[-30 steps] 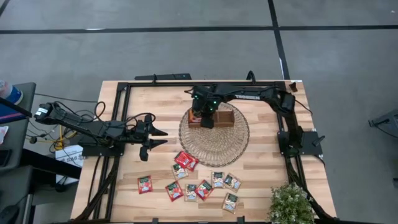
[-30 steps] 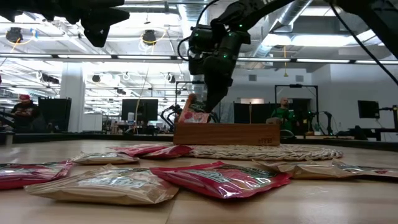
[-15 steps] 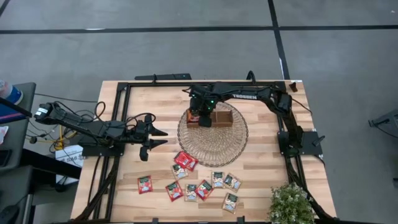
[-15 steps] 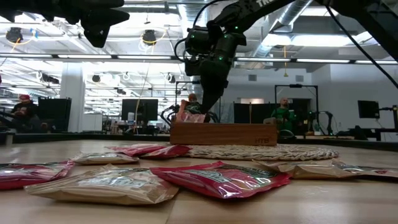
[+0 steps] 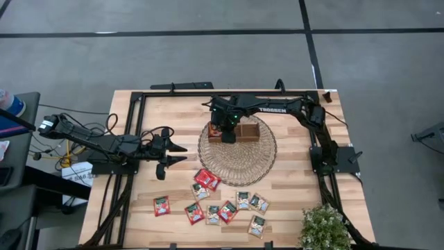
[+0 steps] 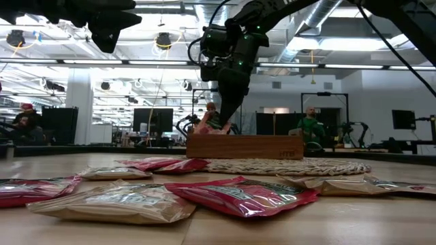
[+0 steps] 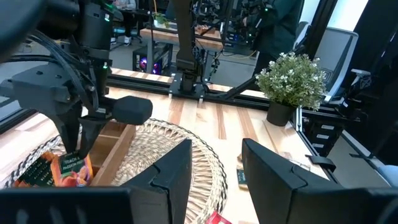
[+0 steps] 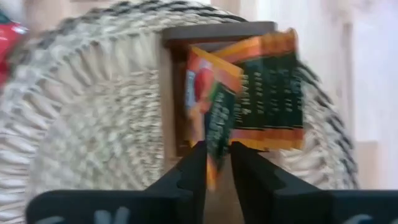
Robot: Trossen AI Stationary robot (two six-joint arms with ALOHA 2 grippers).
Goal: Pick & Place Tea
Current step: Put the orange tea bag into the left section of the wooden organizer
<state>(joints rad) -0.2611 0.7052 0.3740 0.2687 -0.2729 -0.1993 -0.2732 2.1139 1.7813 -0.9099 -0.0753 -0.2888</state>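
Note:
The red-orange tea sachet sits crooked to the stacked sachets, so the robot's right gripper needs to open, grip it again and straighten it inside the tray's compartment point(image 8: 181, 112) before it leaves.
A brown wooden tray point(image 5: 248, 132) stands on a round wicker mat point(image 5: 239, 161) at mid-table. My right gripper point(image 5: 227, 132) points steeply down over the tray's left end, where a red-orange tea sachet point(image 7: 65, 171) stands on edge in the compartment point(image 6: 212, 126). Its fingers show a narrow gap point(image 8: 217, 149) with the sachet's upper edge between them. Several more sachets, red and pale, lie flat near the front edge point(image 5: 222, 205). My left gripper point(image 5: 182, 153) waits open and level at the left. My right gripper comes at the sachet from above, slanting, with one finger on each face of its upper edge point(image 8: 215, 142). Whether the fingers touch it I cannot tell. The sachet's lower part rests inside the tray's left compartment, and it leans slightly.
A potted plant point(image 5: 325, 228) stands at the near right corner. Black frame rails point(image 5: 229, 94) run along the table's far, left and right sides. The nearest loose red sachets lie against the mat's near edge. People sit in the room beyond the table point(image 6: 312, 122).
My right gripper has drifted a little toward the table's left and far edges over the tray's left end and turned slightly. The red-orange sachet has sunk lower into the compartment, and less of it stands above the tray wall.

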